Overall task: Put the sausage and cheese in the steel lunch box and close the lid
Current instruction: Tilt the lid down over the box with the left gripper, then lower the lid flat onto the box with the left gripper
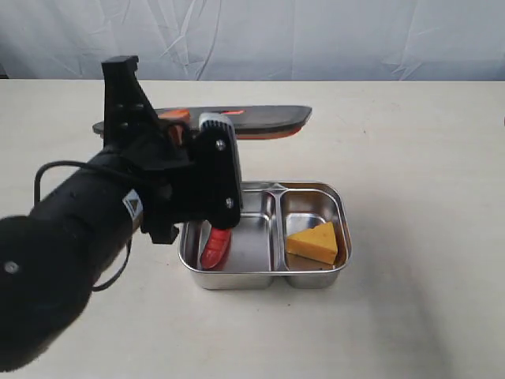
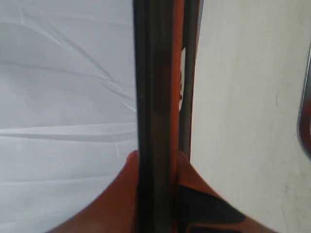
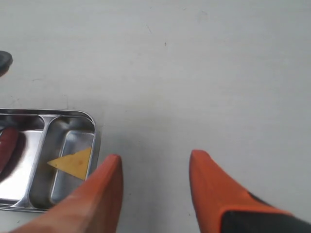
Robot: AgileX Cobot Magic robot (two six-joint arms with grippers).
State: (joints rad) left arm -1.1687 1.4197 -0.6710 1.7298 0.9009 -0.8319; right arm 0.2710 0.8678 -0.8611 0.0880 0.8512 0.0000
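Note:
Next, I lay the dark lid across both compartments of the steel lunch box point(image 1: 252, 228) with my left gripper.
The steel lunch box point(image 1: 341, 207) sits on the table with the red sausage point(image 1: 215, 248) in its wider compartment and the yellow cheese point(image 1: 314, 242) in the narrower one. My left gripper point(image 1: 177, 126) is shut on the dark lid point(image 1: 260, 120), held level in the air behind and above the box. In the left wrist view the lid point(image 2: 154, 97) runs edge-on between the orange fingers point(image 2: 121, 194). My right gripper point(image 3: 155, 160) is open over bare table beside the box point(image 3: 95, 127), with the cheese point(image 3: 74, 162) and a bit of sausage point(image 3: 6, 145) showing.
A pale tabletop point(image 1: 418, 142) spreads around the box, with a wrinkled white backdrop point(image 1: 316, 35) behind it. The left arm's black body point(image 1: 79, 237) covers the near-left part of the scene and the box's left edge.

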